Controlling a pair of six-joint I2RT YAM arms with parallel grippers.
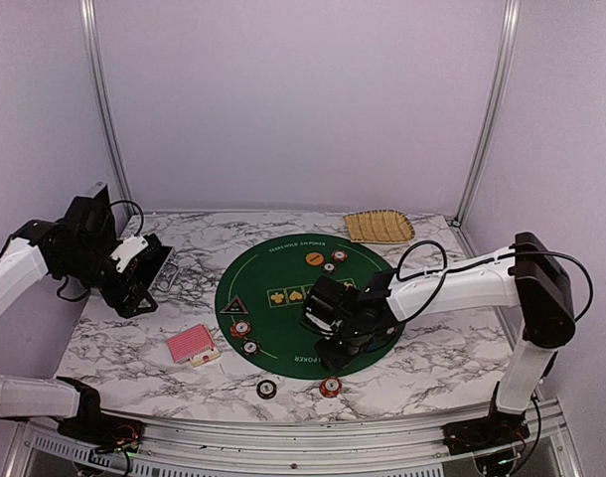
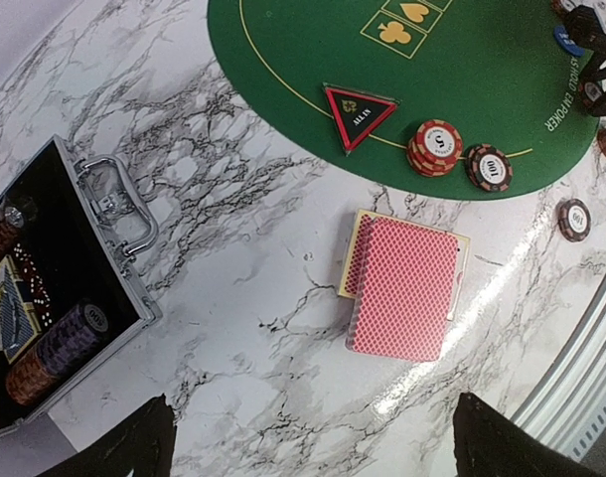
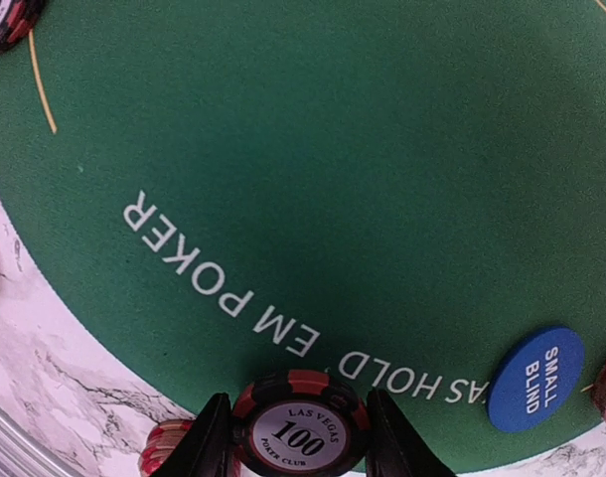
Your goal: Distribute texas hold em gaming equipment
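I will let go of the striped poker chip, now over the mat's near rim, with my right gripper on the word HOLD (image 1: 342,357) (image 3: 394,376), next to the blue small-blind button.
My right gripper (image 3: 301,442) is shut on a dark striped "100" poker chip (image 3: 301,429) over the near rim of the green mat (image 3: 363,149); in the top view the right gripper (image 1: 335,343) is low over that rim. A blue small-blind button (image 3: 534,378) lies to its right. A red-and-white chip stack (image 3: 169,449) rests on the marble beside the left finger. Red-backed cards (image 2: 404,285) lie ahead of my open, empty left gripper (image 2: 318,447). A black-triangle marker (image 2: 357,114), a red-and-white stack (image 2: 434,147) and a dark chip (image 2: 489,166) sit at the mat's left edge.
An open metal case (image 2: 55,298) with chips inside stands left of the cards. A tan woven tray (image 1: 378,227) lies at the back right. An orange button (image 1: 314,258) and two chips (image 1: 339,256) sit on the mat's far side. Another dark chip (image 1: 267,389) lies on the marble.
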